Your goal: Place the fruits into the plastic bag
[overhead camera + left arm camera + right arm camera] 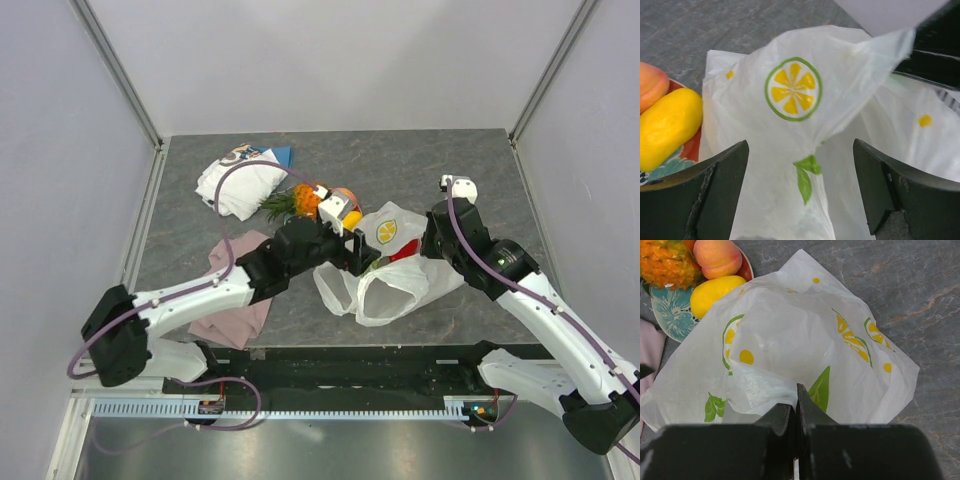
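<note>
I should have my left gripper close on the opening's edge (362,286) (831,231) of the plastic bag, just on the near side of the green leaf print.
The plastic bag (400,275) lies at mid-table, thin and white with lemon prints (793,89). A fold of its film (770,385) is pinched in my shut right gripper (797,396), which lifts that edge. My left gripper (800,190) hovers open just over the bag, with nothing between its fingers. To its left, the red-and-teal plate (667,315) carries the pineapple (665,262), the peach (717,257) and a yellow mango (715,290). The mango (667,127) lies close to my left finger. A red piece (405,252) shows through the bag's mouth.
A white folded cloth (240,185) lies at the back left with a blue item (283,156) behind it. A pink cloth (235,290) lies under my left arm near the front. Walls close in the table on three sides.
</note>
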### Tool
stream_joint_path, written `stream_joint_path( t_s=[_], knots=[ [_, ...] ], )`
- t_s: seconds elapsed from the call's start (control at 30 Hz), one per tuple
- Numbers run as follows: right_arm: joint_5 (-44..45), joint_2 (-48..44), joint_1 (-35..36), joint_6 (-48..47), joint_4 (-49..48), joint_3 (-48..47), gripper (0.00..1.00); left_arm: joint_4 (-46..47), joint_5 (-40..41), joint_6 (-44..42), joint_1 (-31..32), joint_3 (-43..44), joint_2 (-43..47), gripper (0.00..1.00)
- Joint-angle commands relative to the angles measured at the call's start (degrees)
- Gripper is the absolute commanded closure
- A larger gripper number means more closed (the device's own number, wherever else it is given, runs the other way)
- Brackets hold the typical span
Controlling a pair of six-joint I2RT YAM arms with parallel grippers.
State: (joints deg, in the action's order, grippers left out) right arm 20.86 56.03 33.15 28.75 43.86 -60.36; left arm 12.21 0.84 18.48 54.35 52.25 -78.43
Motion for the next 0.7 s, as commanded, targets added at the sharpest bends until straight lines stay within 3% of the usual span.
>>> stream_joint_path(
  t_s=[0.0,0.27,0.67],
  knots=[
    [1.37,-0.40,-0.10,0.60,-0.35,-0.02,1.00,0.28,-8.65,0.50,1.11,-4.69,11.01,0.11],
    [1.29,-0.31,-0.10,1.04,-0.44,-0.02,1.00,-2.36,-6.03,8.84,1.64,-22.62,25.08,0.14],
    [1.11,-1.63,-0.10,1.57,-0.17,-0.02,1.00,0.97,-8.22,7.98,3.04,-21.31,15.78,0.23]
  ],
)
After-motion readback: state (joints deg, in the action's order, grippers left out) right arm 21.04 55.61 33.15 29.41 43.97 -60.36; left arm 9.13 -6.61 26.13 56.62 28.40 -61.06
